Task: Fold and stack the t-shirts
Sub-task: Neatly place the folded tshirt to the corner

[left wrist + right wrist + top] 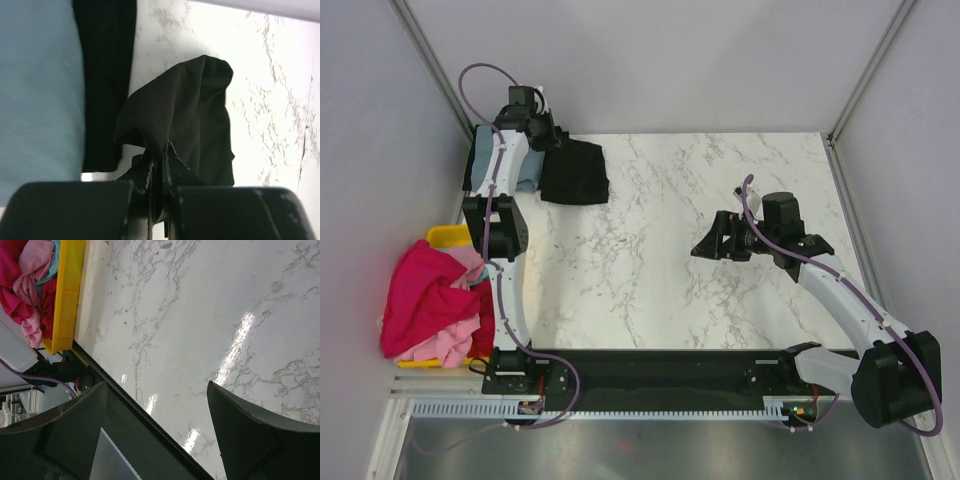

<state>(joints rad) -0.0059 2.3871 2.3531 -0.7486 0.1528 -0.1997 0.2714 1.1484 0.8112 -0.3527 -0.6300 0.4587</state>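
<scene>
The robot's left gripper will release the folded black t-shirt on top of the grey-blue t-shirt [507,141] [17,90].
A folded black t-shirt [575,172] lies at the far left of the table. My left gripper [548,133] is shut on its edge, and the cloth [185,115] bunches up from between the jaws [159,157]. Beside it lies a grey-blue t-shirt [485,160] on a dark one; it also shows in the left wrist view [37,85]. Magenta, pink and red t-shirts [430,300] are heaped in the yellow bin [448,237]. My right gripper [708,247] is open and empty above the bare table; its fingers [245,435] frame marble.
The marble table [700,290] has a black rail [660,370] along its near edge. The yellow bin also shows in the right wrist view [67,295], with the pink cloth [30,285] in it. Grey walls enclose the table at left, back and right.
</scene>
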